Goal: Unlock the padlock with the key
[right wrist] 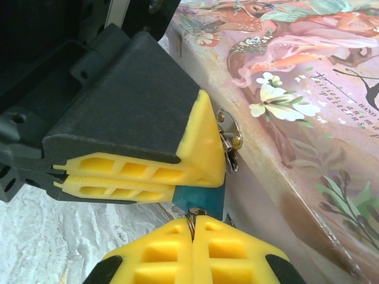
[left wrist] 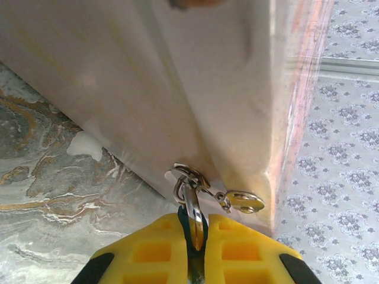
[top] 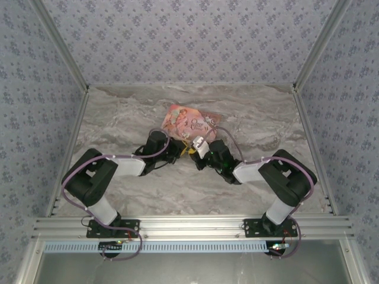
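My right gripper is rolled over on the key while the shackle sits in the padlock. It should open, roll back and regrip the key's bow [right wrist: 192,222].
The padlock [right wrist: 202,194] shows as a blue-teal block hanging at the pink box's front side. My left gripper [left wrist: 193,228] is shut on it, and its yellow fingers [right wrist: 148,171] clamp the body from the left in the right wrist view. The thin silvery shackle [left wrist: 190,204] rises from between those fingers into the box's metal hasp [left wrist: 244,201]. My right gripper [right wrist: 193,228] is shut on the key [right wrist: 197,212], a small metal sliver whose tip meets the padlock's underside. In the top view both grippers, left [top: 179,151] and right [top: 204,155], meet at the box's near edge.
The pink illustrated box [top: 189,122] lies on the marble table [top: 118,118], right behind both grippers, and its lid [right wrist: 308,89] runs along the right wrist view. Patterned walls enclose the table on three sides.
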You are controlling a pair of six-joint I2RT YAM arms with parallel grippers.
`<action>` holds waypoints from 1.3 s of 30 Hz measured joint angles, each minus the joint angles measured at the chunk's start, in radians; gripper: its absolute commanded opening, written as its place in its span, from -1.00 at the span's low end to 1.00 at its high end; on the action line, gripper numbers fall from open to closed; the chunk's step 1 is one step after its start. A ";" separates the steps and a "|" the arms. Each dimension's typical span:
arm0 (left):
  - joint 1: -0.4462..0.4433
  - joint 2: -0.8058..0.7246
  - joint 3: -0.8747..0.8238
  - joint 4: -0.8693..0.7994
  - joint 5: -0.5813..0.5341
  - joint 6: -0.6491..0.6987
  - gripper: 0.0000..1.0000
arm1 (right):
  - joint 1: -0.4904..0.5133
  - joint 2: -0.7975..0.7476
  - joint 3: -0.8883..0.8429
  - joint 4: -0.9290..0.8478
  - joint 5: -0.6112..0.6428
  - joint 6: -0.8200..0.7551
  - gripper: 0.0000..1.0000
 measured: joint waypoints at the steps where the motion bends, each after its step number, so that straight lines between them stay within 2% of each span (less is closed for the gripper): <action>1: 0.000 -0.002 0.000 0.003 0.000 0.000 -1.00 | -0.008 0.000 0.000 0.003 -0.017 0.016 -1.00; 12: 0.000 -0.018 0.000 0.011 -0.005 0.027 -1.00 | -0.069 0.017 -0.002 0.061 -0.153 0.150 -1.00; 17: 0.000 -0.018 0.000 0.011 -0.005 0.031 -1.00 | -0.069 0.018 -0.002 0.061 -0.154 0.157 -0.98; 21: 0.000 -0.018 -0.002 0.011 0.002 0.031 -1.00 | -0.058 0.006 -0.020 0.064 -0.122 0.128 -0.53; 23: -0.002 -0.019 -0.002 0.011 0.020 0.045 -1.00 | -0.057 -0.014 -0.044 0.063 -0.105 0.109 -0.40; 27: 0.010 -0.019 -0.002 -0.002 0.045 0.091 -1.00 | -0.067 -0.065 -0.082 0.041 -0.073 0.082 -0.18; 33: 0.033 -0.019 -0.002 -0.048 0.055 0.164 -1.00 | -0.069 -0.129 -0.112 -0.004 -0.031 0.028 -0.04; 39: 0.033 -0.019 -0.002 -0.065 0.065 0.168 -1.00 | 0.046 -0.145 -0.112 -0.037 0.159 -0.122 0.28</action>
